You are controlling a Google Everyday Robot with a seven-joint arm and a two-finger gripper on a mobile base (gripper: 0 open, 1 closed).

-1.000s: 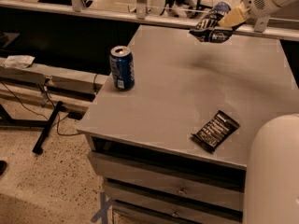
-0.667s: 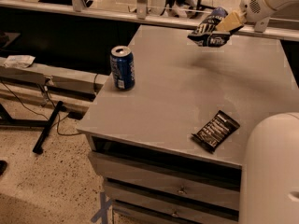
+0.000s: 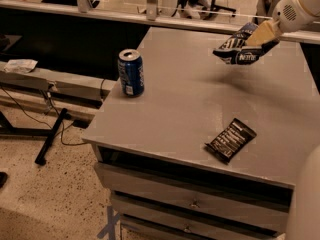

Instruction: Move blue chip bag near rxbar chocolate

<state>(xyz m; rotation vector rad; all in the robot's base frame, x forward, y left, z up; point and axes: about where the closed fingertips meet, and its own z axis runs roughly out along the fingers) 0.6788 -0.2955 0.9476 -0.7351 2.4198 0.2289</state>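
Observation:
The robot's gripper will release the blue chip bag on the grey table (image 3: 253, 100) behind the rxbar chocolate, near the far end of the rxbar chocolate. The bag is now in the air above the tabletop.
My gripper (image 3: 261, 35) is at the upper right, above the far part of the grey table (image 3: 180, 99). It is shut on the blue chip bag (image 3: 239, 48), a dark navy foil bag with white lettering, and holds it in the air above the tabletop; its shadow falls on the table below. The rxbar chocolate (image 3: 231, 140), a small flat black wrapper with white text, lies on the table near the front right edge, well below the bag in the picture.
A blue soda can (image 3: 131, 72) stands upright near the table's left edge. Drawers (image 3: 190, 201) sit under the tabletop. A low rack with cables (image 3: 45, 86) stands to the left on the speckled floor. A white robot part (image 3: 305, 204) fills the lower right corner.
The gripper with the blue chip bag has moved nearer to me and a little lower, toward the middle of the table. The can and the bar have not moved.

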